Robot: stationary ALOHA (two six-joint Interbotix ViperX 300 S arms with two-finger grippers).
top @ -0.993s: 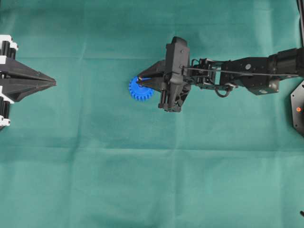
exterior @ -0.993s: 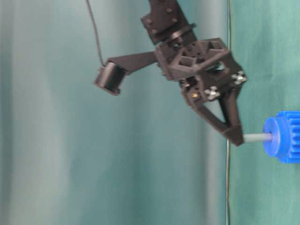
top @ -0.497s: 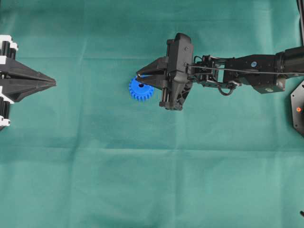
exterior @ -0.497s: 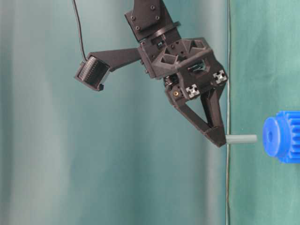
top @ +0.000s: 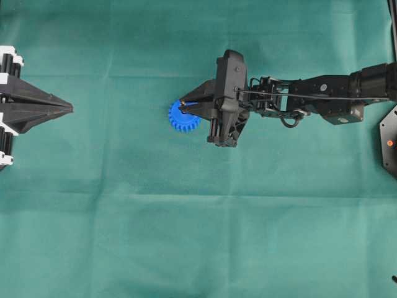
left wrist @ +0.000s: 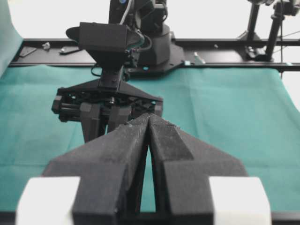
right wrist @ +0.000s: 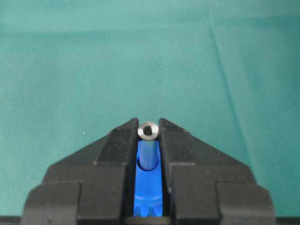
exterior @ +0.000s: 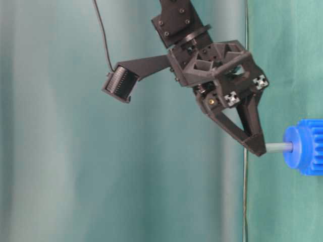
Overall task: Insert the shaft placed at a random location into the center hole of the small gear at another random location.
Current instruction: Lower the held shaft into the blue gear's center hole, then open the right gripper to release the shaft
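Note:
Next, my right gripper lets go of the shaft so that it is standing upright in the hole at the middle of the blue gear (top: 184, 110) (right wrist: 148, 165).
The small gear (top: 180, 119) is bright blue and lies flat on the green cloth. My right gripper (top: 183, 103) is shut on the shaft and holds it upright over the gear's middle. In the table-level view the shaft (exterior: 277, 147) runs from the fingertips (exterior: 256, 146) into the gear's hub (exterior: 293, 147). In the right wrist view the shaft's shiny end (right wrist: 148, 131) sits between the fingers, with the gear (right wrist: 149, 197) below. The center hole is hidden by the shaft. My left gripper (top: 69, 108) is shut and empty at the far left; it also shows in the left wrist view (left wrist: 149, 118).
Green cloth (top: 198, 236) covers the whole table. A black fixture (top: 389, 141) sits at the right edge. A black rail (left wrist: 211, 44) runs along the far side in the left wrist view.
Half a second ago the right gripper held the shaft lifted clear of the gear. It has come back down, and the shaft's end is in the hub again. The left arm has not moved.

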